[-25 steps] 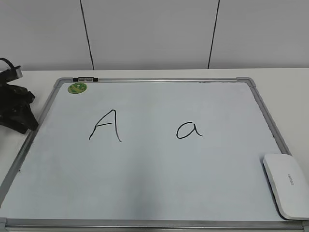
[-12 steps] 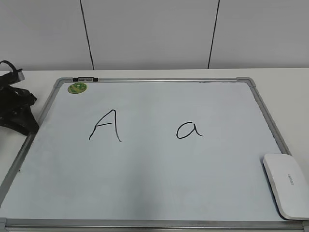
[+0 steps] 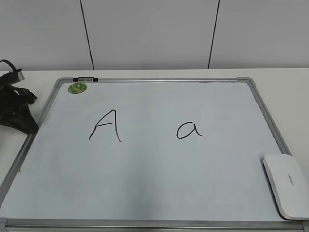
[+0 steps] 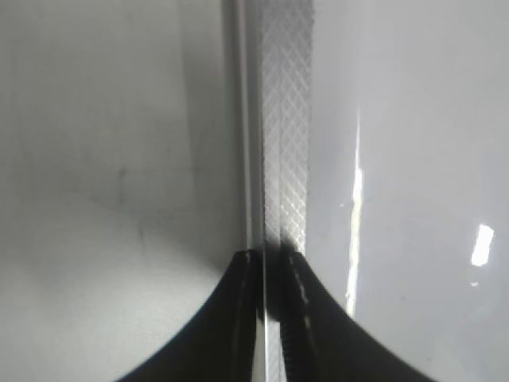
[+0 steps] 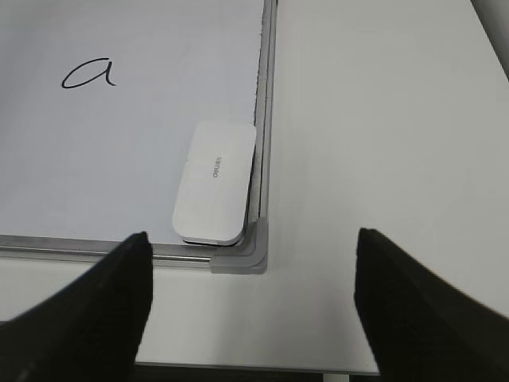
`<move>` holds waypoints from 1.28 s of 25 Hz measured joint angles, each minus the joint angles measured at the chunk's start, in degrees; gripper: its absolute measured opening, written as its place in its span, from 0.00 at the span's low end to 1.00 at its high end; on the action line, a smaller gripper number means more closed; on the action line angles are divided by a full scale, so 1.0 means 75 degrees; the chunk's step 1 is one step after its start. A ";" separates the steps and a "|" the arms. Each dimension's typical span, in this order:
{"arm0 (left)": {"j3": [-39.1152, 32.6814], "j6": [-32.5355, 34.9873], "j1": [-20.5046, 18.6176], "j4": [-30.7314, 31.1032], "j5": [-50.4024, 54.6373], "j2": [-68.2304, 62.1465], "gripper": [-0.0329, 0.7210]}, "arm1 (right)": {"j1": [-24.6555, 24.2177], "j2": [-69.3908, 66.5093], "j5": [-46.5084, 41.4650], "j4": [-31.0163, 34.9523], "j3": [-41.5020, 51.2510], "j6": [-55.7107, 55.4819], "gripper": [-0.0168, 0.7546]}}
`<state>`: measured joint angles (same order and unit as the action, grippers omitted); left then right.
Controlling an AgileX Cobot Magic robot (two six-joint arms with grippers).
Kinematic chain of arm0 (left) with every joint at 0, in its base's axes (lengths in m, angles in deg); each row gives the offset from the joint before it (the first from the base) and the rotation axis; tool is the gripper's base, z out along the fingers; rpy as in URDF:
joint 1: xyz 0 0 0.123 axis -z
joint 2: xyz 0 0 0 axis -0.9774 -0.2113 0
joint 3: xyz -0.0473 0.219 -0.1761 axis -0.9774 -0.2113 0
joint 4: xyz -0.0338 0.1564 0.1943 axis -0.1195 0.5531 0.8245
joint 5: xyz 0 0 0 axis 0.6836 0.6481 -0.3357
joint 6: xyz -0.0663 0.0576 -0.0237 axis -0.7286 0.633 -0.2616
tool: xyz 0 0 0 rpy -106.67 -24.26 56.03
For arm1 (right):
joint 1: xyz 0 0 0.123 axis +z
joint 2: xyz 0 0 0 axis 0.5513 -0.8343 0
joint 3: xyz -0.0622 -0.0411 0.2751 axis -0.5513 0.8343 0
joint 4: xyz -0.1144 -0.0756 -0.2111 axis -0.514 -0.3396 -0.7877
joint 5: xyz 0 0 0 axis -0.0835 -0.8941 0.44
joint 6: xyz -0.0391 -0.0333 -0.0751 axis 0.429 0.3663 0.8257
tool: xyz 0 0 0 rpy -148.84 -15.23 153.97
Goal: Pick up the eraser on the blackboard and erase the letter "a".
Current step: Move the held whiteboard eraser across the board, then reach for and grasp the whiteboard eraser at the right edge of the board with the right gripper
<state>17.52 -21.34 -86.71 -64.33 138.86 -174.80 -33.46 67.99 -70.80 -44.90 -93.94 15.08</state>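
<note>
I will next move my right gripper to the eraser and close it across its long sides, around the eraser's middle (image 3: 288, 182) (image 5: 215, 174) by the small lettering.
The whiteboard (image 3: 159, 174) is a white board with a silver frame, lying flat on the table. The letter "a" (image 3: 189, 130) is written right of centre and also shows in the right wrist view (image 5: 89, 74). The eraser (image 3: 287, 186) is a white block lying in the board's near right corner (image 5: 215, 183). My right gripper (image 5: 250, 306) is open and empty, hovering above the table just in front of that corner; it is outside the exterior view. My left gripper (image 3: 29, 126) is at the board's left edge, with its fingers (image 4: 270, 259) nearly together over the frame strip (image 4: 282, 119).
A capital "A" (image 3: 105, 125) is written left of centre. A round green magnet (image 3: 77, 88) sits at the far left corner, next to a small dark clip (image 3: 85, 79) on the top frame. White table surface (image 5: 382, 159) lies to the right of the board.
My left gripper has shifted slightly at the board's left edge. The eraser, the letters and the board have not moved.
</note>
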 joint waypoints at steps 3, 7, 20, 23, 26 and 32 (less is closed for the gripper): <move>0.0000 0.0000 0.0000 -0.0009 0.0012 0.0000 0.10 | 0.0000 0.0000 0.0000 0.0000 0.0000 0.0000 0.78; 0.0018 0.0000 0.0000 -0.0009 0.0029 0.0000 0.10 | 0.0000 -0.0685 0.0138 -0.0091 -0.0379 0.0091 0.78; 0.0018 0.0000 0.0000 0.0020 0.0029 0.0000 0.10 | 0.0000 -0.5355 0.1423 0.0841 -0.1823 0.0431 0.65; 0.0018 0.0000 0.0000 0.0020 0.0029 0.0000 0.10 | 0.0000 -0.6533 0.1006 0.1184 -0.1994 0.0477 0.65; 0.0018 0.0000 0.0000 0.0020 0.0029 0.0000 0.10 | 0.0000 -0.7547 0.0875 0.1211 -0.1991 0.0358 0.65; 0.0018 0.0000 0.0000 0.0020 0.0029 0.0000 0.10 | 0.0012 -0.8798 0.1165 0.1211 -0.2029 0.0102 0.65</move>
<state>17.65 -21.34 -86.71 -64.18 139.07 -174.80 -33.37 2.00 -62.06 -35.82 -109.15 15.85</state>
